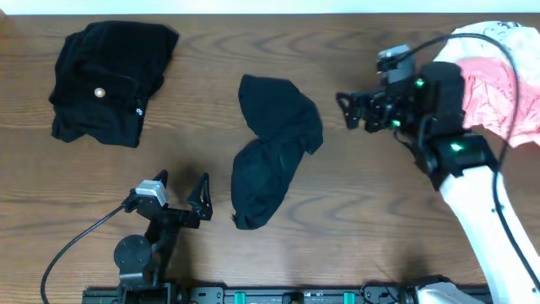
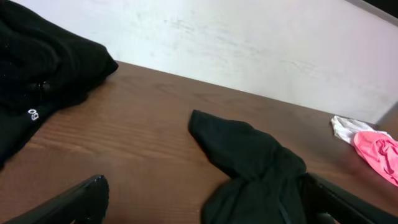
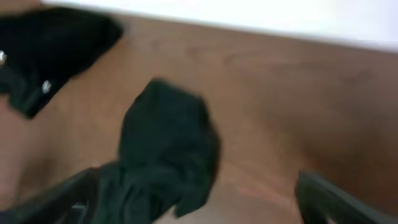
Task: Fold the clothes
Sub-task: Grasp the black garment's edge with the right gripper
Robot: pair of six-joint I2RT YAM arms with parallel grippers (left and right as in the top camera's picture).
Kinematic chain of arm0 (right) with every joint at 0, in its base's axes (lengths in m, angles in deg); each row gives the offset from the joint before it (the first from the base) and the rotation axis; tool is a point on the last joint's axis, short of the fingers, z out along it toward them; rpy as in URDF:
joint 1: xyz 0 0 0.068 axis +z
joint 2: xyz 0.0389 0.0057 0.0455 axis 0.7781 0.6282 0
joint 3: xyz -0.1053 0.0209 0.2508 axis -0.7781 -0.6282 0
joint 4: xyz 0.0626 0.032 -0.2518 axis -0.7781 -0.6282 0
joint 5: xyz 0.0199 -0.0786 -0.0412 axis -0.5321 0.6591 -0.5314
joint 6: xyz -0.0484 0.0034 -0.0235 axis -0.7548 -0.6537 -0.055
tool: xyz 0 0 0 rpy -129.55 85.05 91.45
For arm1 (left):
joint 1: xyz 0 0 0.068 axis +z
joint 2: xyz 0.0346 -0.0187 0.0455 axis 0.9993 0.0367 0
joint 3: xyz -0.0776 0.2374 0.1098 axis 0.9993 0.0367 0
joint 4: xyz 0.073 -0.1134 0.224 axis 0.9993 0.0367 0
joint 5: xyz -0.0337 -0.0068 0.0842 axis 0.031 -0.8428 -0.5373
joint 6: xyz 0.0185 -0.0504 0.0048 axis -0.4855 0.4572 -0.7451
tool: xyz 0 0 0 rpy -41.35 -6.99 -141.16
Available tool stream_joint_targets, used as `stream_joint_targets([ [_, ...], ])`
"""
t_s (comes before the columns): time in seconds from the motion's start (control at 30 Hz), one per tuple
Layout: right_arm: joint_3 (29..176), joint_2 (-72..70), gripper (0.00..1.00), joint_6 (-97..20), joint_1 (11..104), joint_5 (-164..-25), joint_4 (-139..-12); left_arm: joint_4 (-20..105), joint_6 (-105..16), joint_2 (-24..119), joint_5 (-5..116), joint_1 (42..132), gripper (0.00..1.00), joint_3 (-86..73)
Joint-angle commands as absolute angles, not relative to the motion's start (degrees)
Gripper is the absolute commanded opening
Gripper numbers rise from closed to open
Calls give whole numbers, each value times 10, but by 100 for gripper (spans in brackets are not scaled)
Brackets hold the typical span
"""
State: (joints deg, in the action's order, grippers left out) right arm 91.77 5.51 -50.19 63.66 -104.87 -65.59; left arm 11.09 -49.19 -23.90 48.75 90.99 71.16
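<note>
I will next move my right gripper to the crumpled black shirt and close it on the bunched folds at the shirt's middle (image 1: 296,140) (image 3: 152,195), between its two ends.
A crumpled black shirt (image 1: 274,148) lies in the middle of the table; it also shows in the left wrist view (image 2: 255,168) and the right wrist view (image 3: 165,149). A second black garment with a small pale button (image 1: 110,80) lies at the back left, its edge in the left wrist view (image 2: 43,68) and the right wrist view (image 3: 50,46). Pink and white clothes (image 1: 506,84) are piled at the back right (image 2: 373,146). My left gripper (image 1: 181,187) is open and empty, left of the shirt's lower end. My right gripper (image 1: 348,110) is open and empty, right of the shirt.
The brown wooden table (image 1: 211,59) ends at a white wall at the back (image 2: 249,43). The right arm's cable (image 1: 498,51) loops over the pink pile. The left arm's cable (image 1: 76,245) trails to the front left.
</note>
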Motion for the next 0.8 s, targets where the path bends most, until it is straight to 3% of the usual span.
stream_joint_targets([
  [0.0,919,115,89,-522,672,-1084,-662,117,-495,-242,493,907,98,729],
  [0.2,919,207,86,-524,743,-1058,-633,117,-495,-242,493,907,98,729],
  [0.77,919,332,73,-226,801,-1037,-560,117,-495,-242,493,907,98,729],
])
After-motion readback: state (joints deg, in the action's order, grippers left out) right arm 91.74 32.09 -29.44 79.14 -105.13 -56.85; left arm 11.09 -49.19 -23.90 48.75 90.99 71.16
